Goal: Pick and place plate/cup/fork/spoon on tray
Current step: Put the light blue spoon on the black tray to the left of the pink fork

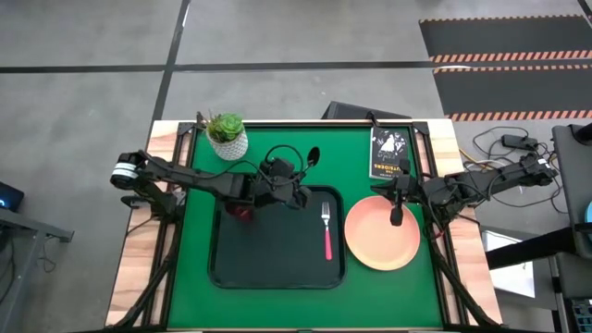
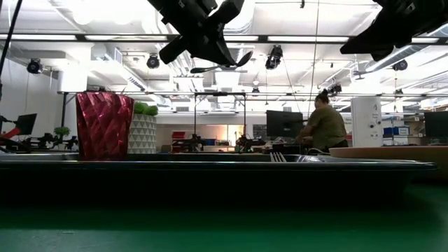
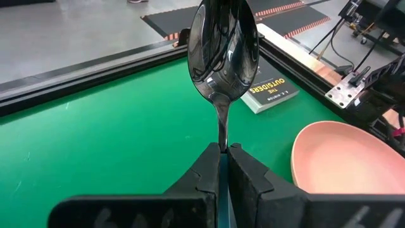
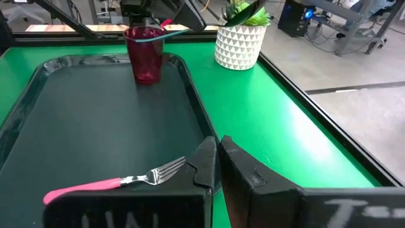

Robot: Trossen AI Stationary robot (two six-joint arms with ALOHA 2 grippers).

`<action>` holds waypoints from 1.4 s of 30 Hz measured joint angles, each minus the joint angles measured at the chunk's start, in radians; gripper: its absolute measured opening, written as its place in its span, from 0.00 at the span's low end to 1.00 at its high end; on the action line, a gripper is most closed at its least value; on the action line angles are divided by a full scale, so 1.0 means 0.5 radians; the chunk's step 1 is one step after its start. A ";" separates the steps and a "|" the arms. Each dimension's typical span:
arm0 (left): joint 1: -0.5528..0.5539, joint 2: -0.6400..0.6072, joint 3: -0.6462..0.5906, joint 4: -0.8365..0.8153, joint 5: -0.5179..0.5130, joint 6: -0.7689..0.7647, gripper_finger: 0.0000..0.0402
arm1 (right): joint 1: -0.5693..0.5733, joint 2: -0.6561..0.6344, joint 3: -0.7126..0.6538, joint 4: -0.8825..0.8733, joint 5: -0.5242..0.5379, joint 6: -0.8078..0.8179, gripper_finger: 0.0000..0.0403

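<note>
My left gripper is going to set the spoon down on the dark tray [image 1: 294, 223], between the cup and the pink-handled fork.
My left gripper [image 1: 298, 178] hangs over the far edge of the dark tray [image 1: 277, 273], shut on the spoon [image 3: 223, 50]. The spoon's bowl [image 1: 313, 155] points to the table's far side. Its teal handle [image 4: 158, 35] reaches toward the near side over the tray, right of the dark red cup [image 1: 242, 211]. The cup stands upright in the tray's far left corner. The pink-handled fork [image 1: 326, 231] lies flat on the tray's right part. The salmon plate [image 1: 382, 236] lies on the green table right of the tray. My right gripper [image 1: 396, 211] is shut and empty above the plate's far part. My left gripper pinches the spoon's thin neck [image 3: 222, 140], just behind the bowl, between its two fingertips. The fingers slant down across the spoon. The spoon is lifted clear of the tray and table, and its bowl [image 2: 222, 64] sticks out past the fingertips.
A white pot with a green plant [image 1: 227, 136] stands at the far left of the table. A black book [image 1: 389, 153] lies at the far right, beyond the plate. A person [image 2: 323, 122] is in the room behind the table.
</note>
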 joint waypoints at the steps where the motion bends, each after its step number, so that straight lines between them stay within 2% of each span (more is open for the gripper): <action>1: 0.000 0.000 -0.005 -0.001 0.000 0.000 0.00 | 0.000 0.000 0.000 0.000 0.000 -0.009 0.02; 19: -0.001 0.000 -0.077 -0.001 0.004 -0.108 0.00 | -0.001 0.000 0.005 0.017 0.016 -0.095 0.02; 26: -0.041 0.000 -0.079 -0.004 0.140 -0.178 0.00 | -0.001 -0.001 0.006 0.146 0.017 -0.225 0.02; 35: -0.124 0.000 -0.150 -0.021 0.241 -0.386 0.00 | -0.001 -0.001 0.027 0.348 0.017 -0.571 0.02; 42: -0.127 0.043 -0.297 0.038 0.242 -0.681 0.00 | -0.001 0.000 0.145 0.344 0.018 -0.617 0.02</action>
